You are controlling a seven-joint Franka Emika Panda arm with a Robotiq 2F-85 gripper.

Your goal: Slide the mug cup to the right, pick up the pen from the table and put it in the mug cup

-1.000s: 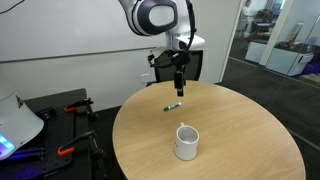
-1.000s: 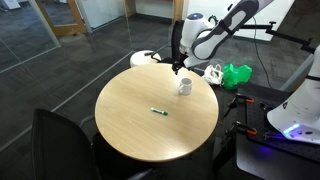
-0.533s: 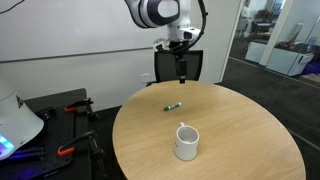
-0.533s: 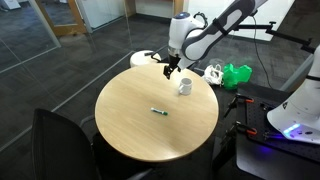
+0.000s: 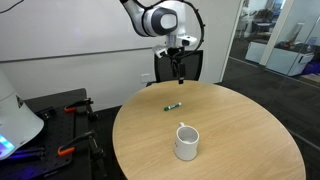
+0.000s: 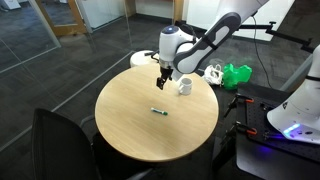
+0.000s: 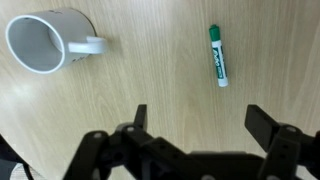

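Observation:
My gripper should go to the green pen next and close on the pen's white body [image 5: 175, 105] [image 7: 220, 69], leaving the pen's green cap free.
The white mug cup [image 5: 186, 143] stands upright on the round wood-grain table [image 5: 240, 130]; it also shows in an exterior view [image 6: 185, 87] and in the wrist view [image 7: 45, 42], handle pointing right, empty. The green pen [image 5: 173, 105] lies flat on the table, also in an exterior view [image 6: 158, 111] and in the wrist view [image 7: 218, 55], whitish end toward the camera. My gripper [image 5: 180, 76] [image 6: 161, 82] hangs open and empty above the table, between mug and pen; its fingers spread wide in the wrist view [image 7: 200, 120].
A black chair [image 5: 180, 66] stands behind the table. The same chair [image 6: 60, 140] is at the near side in the other exterior view. A green object [image 6: 237, 74] and white items lie beyond the table edge. A workbench with tools [image 5: 60, 120] stands beside the table.
The arm has swung across the table, moving the gripper away from the mug toward the pen side. Mug and pen have not moved.

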